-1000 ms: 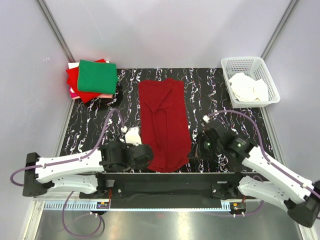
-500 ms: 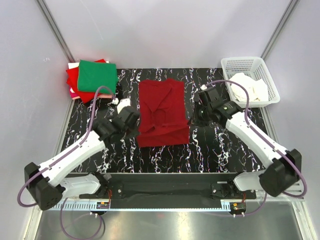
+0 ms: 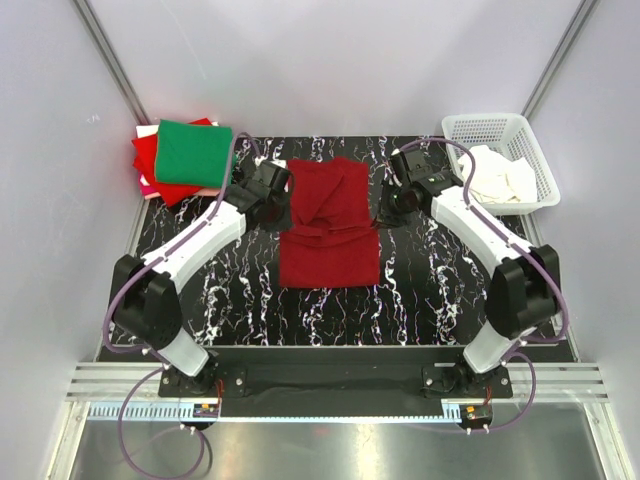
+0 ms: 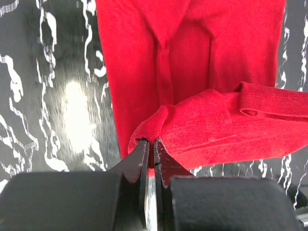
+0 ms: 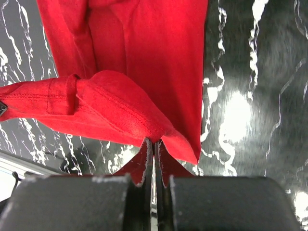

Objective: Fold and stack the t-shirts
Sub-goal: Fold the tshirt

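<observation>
The dark crimson t-shirt lies by the table's far edge; next I set its hem down with my right gripper, take the near fold's corner (image 3: 375,283) and drag it closer.
A dark crimson t-shirt (image 3: 328,225) lies mid-table, its near half folded up over its far half. My left gripper (image 3: 283,201) is shut on the hem's left corner (image 4: 150,126), held over the shirt's left side. My right gripper (image 3: 383,208) is shut on the hem's right corner (image 5: 156,132) over the shirt's right side. The lifted hem hangs between them. A stack of folded t-shirts sits at the far left, with a green one (image 3: 194,152) on top, a bright red one (image 3: 150,160) under it and a pale pink edge (image 3: 210,191) showing.
A white lattice basket (image 3: 497,128) holding white cloth (image 3: 497,174) stands at the far right. The black marbled tabletop (image 3: 430,290) shows around the shirt. Grey walls close in the left and right sides.
Both grippers have carried the shirt's near hem from the table's front edge towards the far end. The shirt has gone from lying full length to being folded over.
</observation>
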Motion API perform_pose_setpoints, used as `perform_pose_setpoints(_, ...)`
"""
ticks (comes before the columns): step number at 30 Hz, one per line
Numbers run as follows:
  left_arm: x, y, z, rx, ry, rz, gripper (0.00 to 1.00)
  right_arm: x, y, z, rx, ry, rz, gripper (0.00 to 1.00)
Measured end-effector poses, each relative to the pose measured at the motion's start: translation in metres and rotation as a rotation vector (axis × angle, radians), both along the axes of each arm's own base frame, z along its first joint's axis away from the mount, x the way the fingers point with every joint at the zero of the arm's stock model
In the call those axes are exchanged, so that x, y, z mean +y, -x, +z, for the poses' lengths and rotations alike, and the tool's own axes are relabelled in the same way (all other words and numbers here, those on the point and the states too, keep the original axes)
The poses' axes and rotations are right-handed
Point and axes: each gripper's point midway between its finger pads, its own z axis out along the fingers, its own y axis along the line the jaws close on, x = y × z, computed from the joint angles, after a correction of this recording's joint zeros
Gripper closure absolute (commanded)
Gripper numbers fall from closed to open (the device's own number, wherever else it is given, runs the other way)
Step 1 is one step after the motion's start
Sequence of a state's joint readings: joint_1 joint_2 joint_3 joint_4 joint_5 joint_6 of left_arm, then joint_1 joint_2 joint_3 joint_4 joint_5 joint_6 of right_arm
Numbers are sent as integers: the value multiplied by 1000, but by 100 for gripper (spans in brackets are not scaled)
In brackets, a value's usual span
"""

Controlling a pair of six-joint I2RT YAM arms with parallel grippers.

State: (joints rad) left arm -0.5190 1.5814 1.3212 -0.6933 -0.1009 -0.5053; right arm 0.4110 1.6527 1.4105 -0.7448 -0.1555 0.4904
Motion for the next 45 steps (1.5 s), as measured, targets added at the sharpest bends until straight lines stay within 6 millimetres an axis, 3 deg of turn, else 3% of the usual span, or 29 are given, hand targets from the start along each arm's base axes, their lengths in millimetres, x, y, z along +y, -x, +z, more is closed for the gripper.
perform_pose_setpoints(7,1,-33,0,-4,15,-19,96,6,-33,-10,14,-27,12,100)
perform_pose_setpoints(11,1,-48,-14,30,17,-28,93,5,-48,-22,42,-43,9,100)
perform_pose_setpoints(12,2,-52,-21,46,15,-28,85,5,-52,-25,50,-47,9,93)
perform_pose_setpoints(13,3,-56,-28,60,11,-28,79,4,-58,-30,61,-51,7,61)
perform_pose_setpoints(14,4,-59,-34,73,7,-27,72,5,-64,-35,74,-62,7,46)
perform_pose_setpoints(15,5,-62,-43,94,3,-23,61,5,-72,-40,84,-67,10,38)
perform_pose_setpoints(18,8,-74,-62,143,5,2,57,5,-96,-58,110,-100,14,28)
perform_pose_setpoints(23,17,-92,-74,184,34,86,46,-7,-129,-83,136,-103,-11,26)
perform_pose_setpoints(27,23,-89,-63,164,65,143,45,-19,-117,-86,155,-80,-25,26)
perform_pose_setpoints(30,25,-69,-47,124,85,151,51,-26,-89,-75,135,-75,-23,36)
perform_pose_setpoints(34,15,-42,-24,57,118,118,58,-25,-56,-53,100,-119,2,71)
perform_pose_setpoints(36,3,-34,-22,35,129,89,61,-16,-52,-46,84,-145,27,78)
perform_pose_setpoints(40,-20,-27,-40,46,128,40,65,11,-48,-56,92,-159,98,83)
perform_pose_setpoints(45,-29,-23,-82,124,93,34,65,28,-45,-95,178,-141,139,83)
